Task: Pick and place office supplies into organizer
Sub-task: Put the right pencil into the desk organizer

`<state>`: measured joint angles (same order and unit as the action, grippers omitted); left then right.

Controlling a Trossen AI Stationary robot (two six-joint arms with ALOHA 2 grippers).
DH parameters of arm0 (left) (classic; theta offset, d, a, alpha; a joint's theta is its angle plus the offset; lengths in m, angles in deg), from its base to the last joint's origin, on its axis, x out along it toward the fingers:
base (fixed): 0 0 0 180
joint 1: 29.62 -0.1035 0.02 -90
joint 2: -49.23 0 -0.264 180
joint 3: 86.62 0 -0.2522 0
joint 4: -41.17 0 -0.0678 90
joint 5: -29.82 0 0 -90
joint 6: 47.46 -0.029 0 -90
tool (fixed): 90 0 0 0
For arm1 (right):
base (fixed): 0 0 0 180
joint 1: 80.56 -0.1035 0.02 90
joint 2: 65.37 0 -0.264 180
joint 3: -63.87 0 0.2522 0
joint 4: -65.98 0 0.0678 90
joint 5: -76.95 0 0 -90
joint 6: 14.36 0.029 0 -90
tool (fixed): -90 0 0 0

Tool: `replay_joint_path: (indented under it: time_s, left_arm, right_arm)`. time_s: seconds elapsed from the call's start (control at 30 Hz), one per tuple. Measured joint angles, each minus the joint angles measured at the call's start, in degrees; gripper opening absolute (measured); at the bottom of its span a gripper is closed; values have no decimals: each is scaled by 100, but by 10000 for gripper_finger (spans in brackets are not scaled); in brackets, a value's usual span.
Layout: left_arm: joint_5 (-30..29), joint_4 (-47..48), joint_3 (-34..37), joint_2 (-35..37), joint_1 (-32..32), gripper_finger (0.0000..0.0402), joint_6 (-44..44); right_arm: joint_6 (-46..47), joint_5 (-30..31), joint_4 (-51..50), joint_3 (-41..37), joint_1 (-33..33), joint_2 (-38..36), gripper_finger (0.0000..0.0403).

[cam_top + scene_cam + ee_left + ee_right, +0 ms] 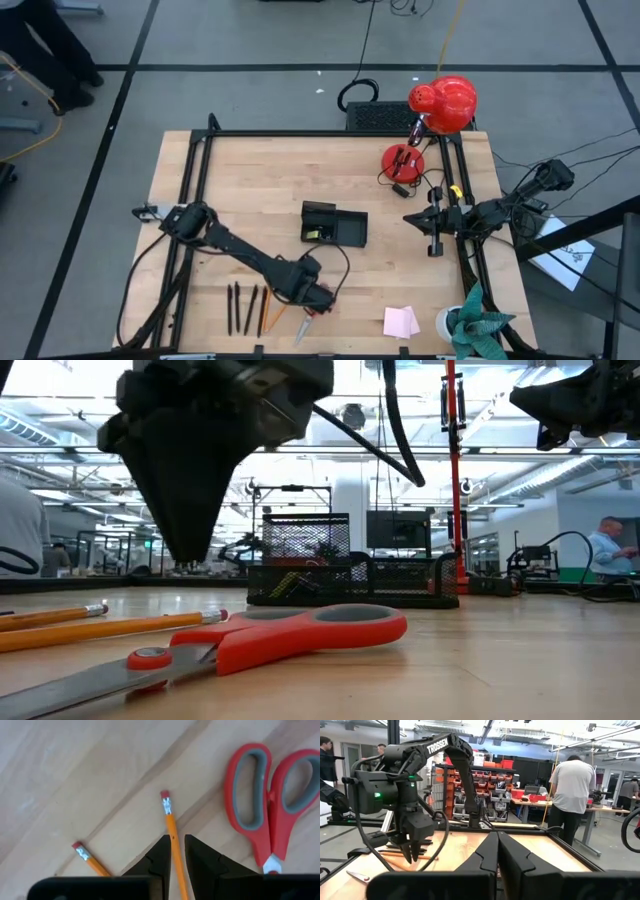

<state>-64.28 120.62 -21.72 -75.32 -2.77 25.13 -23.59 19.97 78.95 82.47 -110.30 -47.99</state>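
Note:
My left fingers, nearly shut above the orange pencil beside the scissors, should open, lower and grip the pencil (182, 621) below its eraser.
My left gripper (312, 297) points straight down near the table's front edge, raised above the wood (190, 563). Its fingers stand a narrow gap apart and hold nothing (175, 839). Through the gap I see an orange pencil (169, 820) lying on the table below. A second pencil (86, 856) lies beside it, and the red-handled scissors (265, 805) lie flat on the other side (290, 632). Black pens (238, 308) lie further left. The black organizer (335, 225) stands at mid-table. A pink sticky-note pad (400, 320) lies front right. My right gripper (497, 851) waits shut at the table's right edge (436, 246).
A red desk lamp (442, 103) with its round base (403, 160) stands at the far right corner. A small plant (482, 326) in a white pot sits at the near right corner. Bare wood lies between the organizer and the pencils. People stand in the room beyond the table.

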Motion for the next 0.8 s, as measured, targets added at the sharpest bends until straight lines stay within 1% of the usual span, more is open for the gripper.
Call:
replay_joint_path:
  time_s: [0.27,0.37,0.5,0.6,0.8]
  left_arm:
    - [-99,-172,17,0,85,63,57]
    - [-187,-455,138,0,112,63,-65]
    - [-108,-569,319,0,110,69,-79]
    - [69,-568,436,0,110,96,-155]
    - [-25,-579,448,0,116,183,-105]
  right_arm:
    - [55,0,-3,0,0,1,4]
    - [60,0,-1,0,0,-1,4]
    - [59,0,-3,0,0,1,4]
    - [55,0,-3,0,0,-1,4]
    - [141,0,-3,-2,1,0,4]
